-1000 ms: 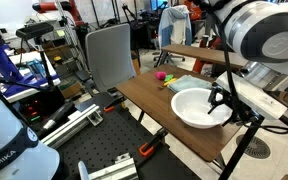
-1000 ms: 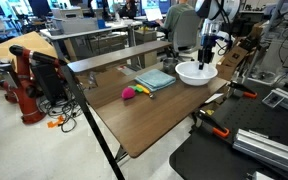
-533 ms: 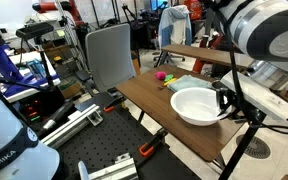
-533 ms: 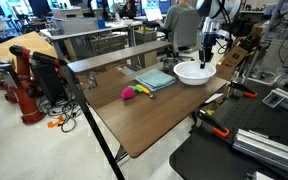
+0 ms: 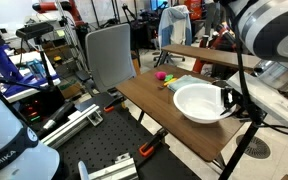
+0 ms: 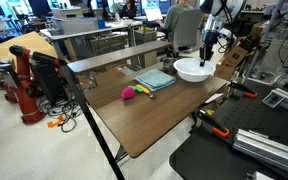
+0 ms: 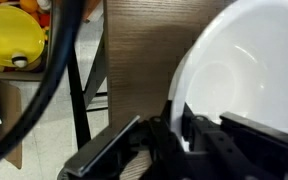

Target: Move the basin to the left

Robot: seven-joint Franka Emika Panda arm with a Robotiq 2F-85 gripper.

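My gripper is going to release the basin on the bare end of the wooden table [image 5: 137, 83] by the grey chair.
The basin [image 5: 197, 102] is a wide, shallow, glossy white bowl at the end of the wooden table [image 5: 154, 100]; an exterior view also shows this basin [image 6: 190, 69]. My gripper [image 5: 227, 101] comes down on its rim at the side nearest the table's end. In the wrist view the gripper [image 7: 176, 128] is shut on the basin's [image 7: 249, 65] thin white rim, one black finger inside and one outside. From the far exterior view the gripper [image 6: 206, 56] stands over the basin's edge.
A pink and yellow toy [image 5: 162, 76] and a teal folded cloth [image 6: 155, 80] lie further along the table. A grey chair [image 5: 109, 55] stands behind it. A tripod leg [image 6: 94, 125] crosses in front. Something yellow [image 7: 9, 40] sits below the table edge.
The jaws have closed on the basin's rim. The basin has shifted a little and sits slightly higher in both exterior views than a second ago.
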